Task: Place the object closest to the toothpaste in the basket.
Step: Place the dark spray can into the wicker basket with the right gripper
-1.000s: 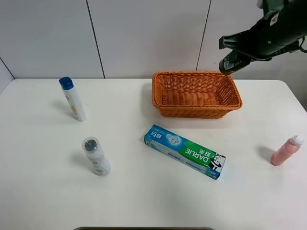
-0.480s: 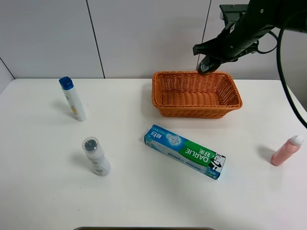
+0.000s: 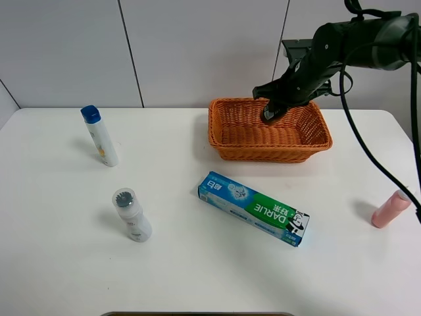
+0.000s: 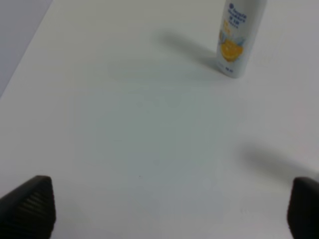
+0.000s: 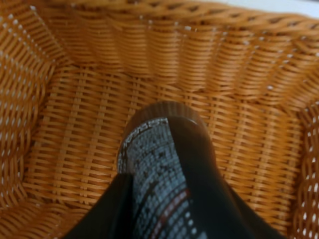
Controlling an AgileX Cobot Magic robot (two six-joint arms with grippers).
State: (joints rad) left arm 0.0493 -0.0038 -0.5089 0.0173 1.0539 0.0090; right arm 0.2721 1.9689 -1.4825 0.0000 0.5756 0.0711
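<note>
The robot's right gripper needs to set the dark bottle down on the middle of the orange wicker basket's bottom (image 3: 265, 135) (image 5: 149, 139).
The blue and green toothpaste box (image 3: 254, 207) lies on the white table in front of the orange wicker basket (image 3: 218, 131). My right gripper (image 3: 275, 105) is shut on a dark bottle (image 3: 270, 114) and holds it low over the basket's inside. In the right wrist view the dark bottle (image 5: 167, 154), with a patterned label, sits between the fingers (image 5: 112, 211) above the basket floor (image 5: 79, 129). My left gripper (image 4: 172, 209) is open and empty over bare table; it is out of the exterior view.
A white bottle with a blue cap (image 3: 101, 136) stands at the far left; it also shows in the left wrist view (image 4: 238, 40). A white bottle with a clear cap (image 3: 131, 214) stands front left. A pink bottle (image 3: 391, 209) stands at the right edge.
My right arm has moved left and down with the dark bottle, from beyond the basket's right end to low over its inside. Nothing else has moved.
</note>
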